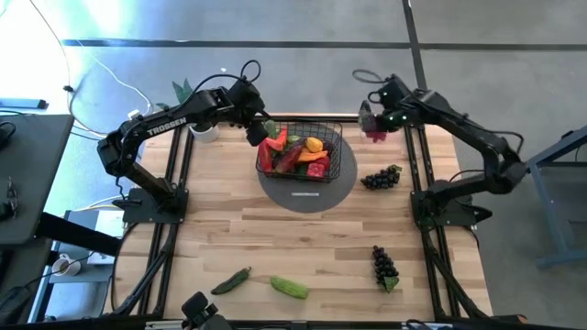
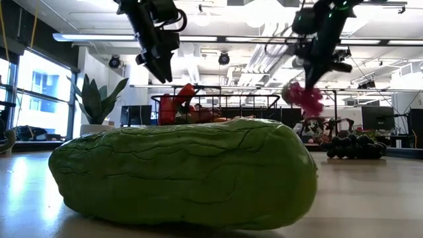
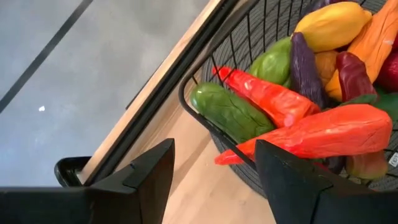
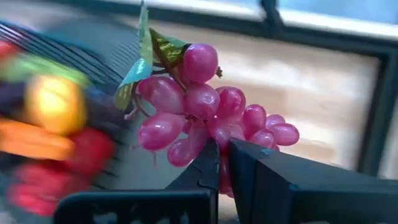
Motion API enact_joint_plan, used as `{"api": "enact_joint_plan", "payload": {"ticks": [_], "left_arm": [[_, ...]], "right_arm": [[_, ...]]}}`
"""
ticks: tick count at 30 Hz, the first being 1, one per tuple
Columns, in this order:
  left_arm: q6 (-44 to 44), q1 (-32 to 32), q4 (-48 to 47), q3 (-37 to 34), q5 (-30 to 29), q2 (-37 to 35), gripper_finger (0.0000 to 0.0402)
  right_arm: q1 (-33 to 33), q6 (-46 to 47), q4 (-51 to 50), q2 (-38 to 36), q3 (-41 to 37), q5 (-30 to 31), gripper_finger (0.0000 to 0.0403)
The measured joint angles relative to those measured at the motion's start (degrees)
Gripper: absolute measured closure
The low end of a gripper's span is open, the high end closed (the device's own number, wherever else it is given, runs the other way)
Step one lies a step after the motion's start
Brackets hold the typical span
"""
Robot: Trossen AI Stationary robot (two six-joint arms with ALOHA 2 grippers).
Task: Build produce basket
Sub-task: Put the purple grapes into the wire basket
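Note:
My right gripper will let go of the pink grapes in the black wire basket, in between the yellow produce and the basket's rim (image 1: 324,142) (image 4: 90,104).
The black wire basket (image 1: 341,137) stands on a grey round mat (image 1: 303,194), piled with red, orange, yellow and green produce (image 3: 323,74). My left gripper (image 3: 211,180) hangs open above the basket's far-left corner (image 1: 260,131), with nothing between its fingers. My right gripper (image 4: 222,165) is raised past the basket's far-right corner (image 1: 373,124) and is shut on a bunch of pink grapes (image 4: 205,112). Two dark grape bunches (image 1: 381,177) (image 1: 384,266), a cucumber (image 1: 289,287) and a green chilli (image 1: 231,280) lie on the table. My right gripper pinches the pink grapes between its two fingers at the end of the bunch (image 4: 214,140) away from the leaves (image 4: 146,56). The fingers slant down from above. The bunch (image 2: 304,97) hangs below the fingertips, clear of the table and outside the basket.
A potted green plant (image 1: 188,96) stands at the far left, behind my left arm. The cucumber (image 2: 185,172) fills the foreground of the low view. The wood between the mat and the near edge holds the cucumber and the green chilli.

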Motion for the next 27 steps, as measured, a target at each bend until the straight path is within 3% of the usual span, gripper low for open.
{"api": "enact_joint_plan", "payload": {"ticks": [12, 20, 27], "left_arm": [[0.01, 0.0, -3.34, -0.01, -3.01, 0.0, 0.019], [0.01, 0.0, -2.69, 1.62, -3.32, -0.04, 0.019], [2.04, 0.09, -1.78, 1.64, -2.93, -0.04, 0.019]], "right_arm": [[8.74, 11.25, 15.57, -4.47, 0.02, -3.08, 0.0403], [19.38, 24.02, 17.9, -4.15, 0.02, 1.71, 0.0403], [25.39, 28.53, 22.41, 0.22, 0.02, 8.98, 0.0403]]}}
